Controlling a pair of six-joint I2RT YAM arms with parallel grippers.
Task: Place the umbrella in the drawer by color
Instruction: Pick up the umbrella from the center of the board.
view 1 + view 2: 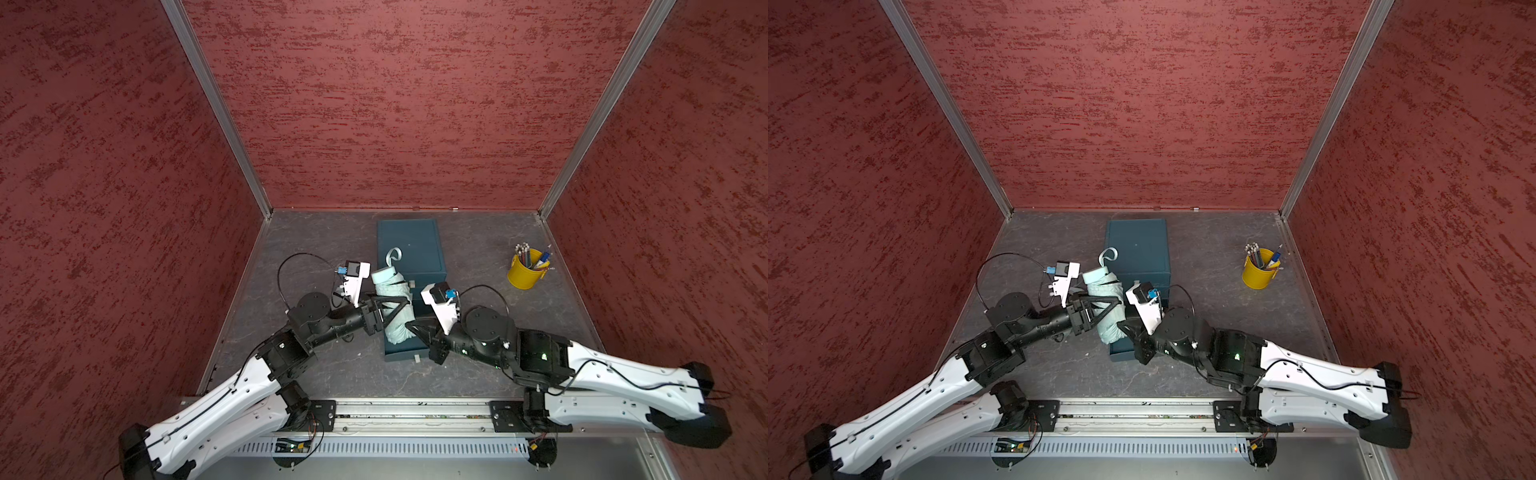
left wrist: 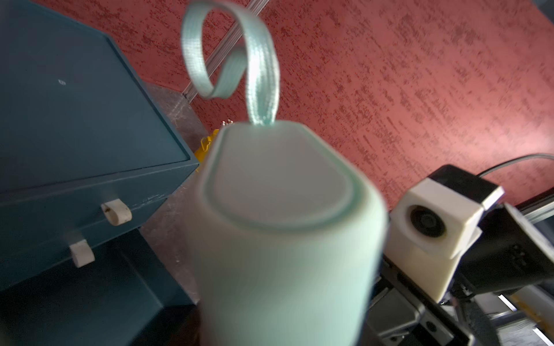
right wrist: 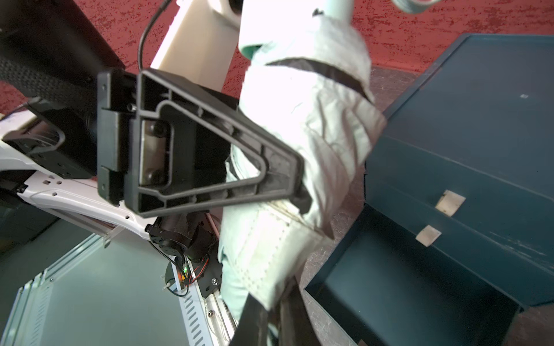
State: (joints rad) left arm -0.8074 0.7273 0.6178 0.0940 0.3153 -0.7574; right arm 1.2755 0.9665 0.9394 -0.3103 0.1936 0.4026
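The umbrella's handle end overhangs the closed upper drawers; my right gripper should grab the fabric tip (image 1: 401, 338) and pull the umbrella back before lowering it.
A pale mint folded umbrella (image 1: 395, 328) (image 1: 1106, 328) hangs tilted over the open bottom drawer (image 1: 405, 355) (image 3: 404, 293) of a dark teal drawer cabinet (image 1: 411, 245) (image 1: 1138, 245). Its handle end with a strap loop (image 2: 254, 60) points toward the back wall. My left gripper (image 1: 397, 309) (image 1: 1104, 309) is shut around the umbrella's (image 3: 314, 119) middle, one black finger (image 3: 209, 149) lying across the fabric. In the left wrist view the umbrella's handle (image 2: 278, 239) hides the jaws. My right gripper (image 1: 409, 326) (image 3: 269, 323) holds the lower fabric tip between nearly closed fingers.
A yellow cup (image 1: 524, 274) (image 1: 1258, 274) of pens stands at the right near the side wall. Two upper drawers with white pull tabs (image 2: 117, 212) are closed. Red walls enclose the grey tabletop (image 1: 332, 249) on three sides.
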